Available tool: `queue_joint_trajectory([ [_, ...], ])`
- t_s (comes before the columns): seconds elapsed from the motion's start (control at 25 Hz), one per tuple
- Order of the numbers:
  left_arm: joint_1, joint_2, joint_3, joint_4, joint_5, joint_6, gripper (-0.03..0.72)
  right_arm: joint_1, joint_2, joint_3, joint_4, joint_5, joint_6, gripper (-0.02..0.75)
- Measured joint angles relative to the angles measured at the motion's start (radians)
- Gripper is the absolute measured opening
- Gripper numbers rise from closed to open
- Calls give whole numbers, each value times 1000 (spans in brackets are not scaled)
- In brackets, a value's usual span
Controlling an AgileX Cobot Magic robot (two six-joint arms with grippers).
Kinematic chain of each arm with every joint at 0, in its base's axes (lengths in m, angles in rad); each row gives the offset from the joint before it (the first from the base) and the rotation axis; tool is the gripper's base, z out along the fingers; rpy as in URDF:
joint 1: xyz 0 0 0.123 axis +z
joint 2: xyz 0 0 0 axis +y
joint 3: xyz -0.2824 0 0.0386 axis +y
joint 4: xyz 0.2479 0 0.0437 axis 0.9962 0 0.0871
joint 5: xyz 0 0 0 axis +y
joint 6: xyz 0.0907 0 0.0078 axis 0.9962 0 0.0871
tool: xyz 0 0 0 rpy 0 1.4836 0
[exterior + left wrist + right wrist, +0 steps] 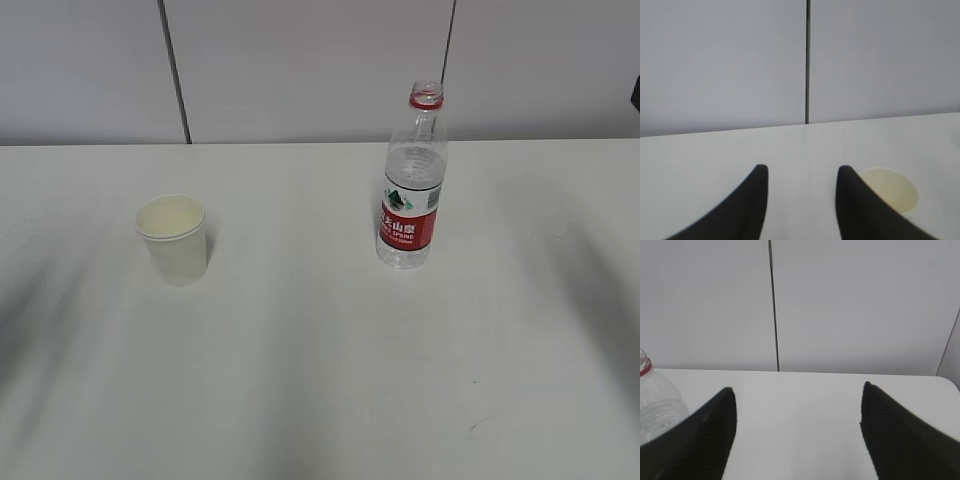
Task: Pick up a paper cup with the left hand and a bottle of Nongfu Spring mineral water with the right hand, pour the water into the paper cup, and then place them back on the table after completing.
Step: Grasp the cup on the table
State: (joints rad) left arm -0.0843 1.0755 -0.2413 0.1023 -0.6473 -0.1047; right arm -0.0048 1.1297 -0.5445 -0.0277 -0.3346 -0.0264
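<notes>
The paper cup is next for my left gripper, which should go to it and close around the middle of its body (179,252), below the cup's rim.
A pale paper cup (173,238) stands upright on the white table (320,380), left of centre. An uncapped clear bottle (411,183) with a red label and red neck ring stands upright right of centre, with clear water in it. Only a small dark tip of my right gripper shows in the exterior view, at the right edge. In the left wrist view my left gripper (800,170) is open and empty, and the cup (892,190) sits just right of its right finger. In the right wrist view my right gripper (797,389) is wide open and empty, and the bottle (657,400) is at the far left, beyond the left finger.
A grey panelled wall (320,70) with dark vertical seams rises behind the table's far edge. Soft shadows lie on the tabletop at the left and right sides.
</notes>
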Motion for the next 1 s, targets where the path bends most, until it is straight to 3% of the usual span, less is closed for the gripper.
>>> queue_joint_trajectory([
  [0.44, 0, 364, 0, 114, -358, -41, 290, 0, 98, 4, -5, -69, 26, 573],
  [0.8, 0, 507, -1, 235, -463, -41, 290, 0, 159, 116, -236, -254, 177, 573],
  [1.0, 0, 591, -1, 266, -490, -41, 290, 0, 174, 121, -260, -306, 191, 573],
])
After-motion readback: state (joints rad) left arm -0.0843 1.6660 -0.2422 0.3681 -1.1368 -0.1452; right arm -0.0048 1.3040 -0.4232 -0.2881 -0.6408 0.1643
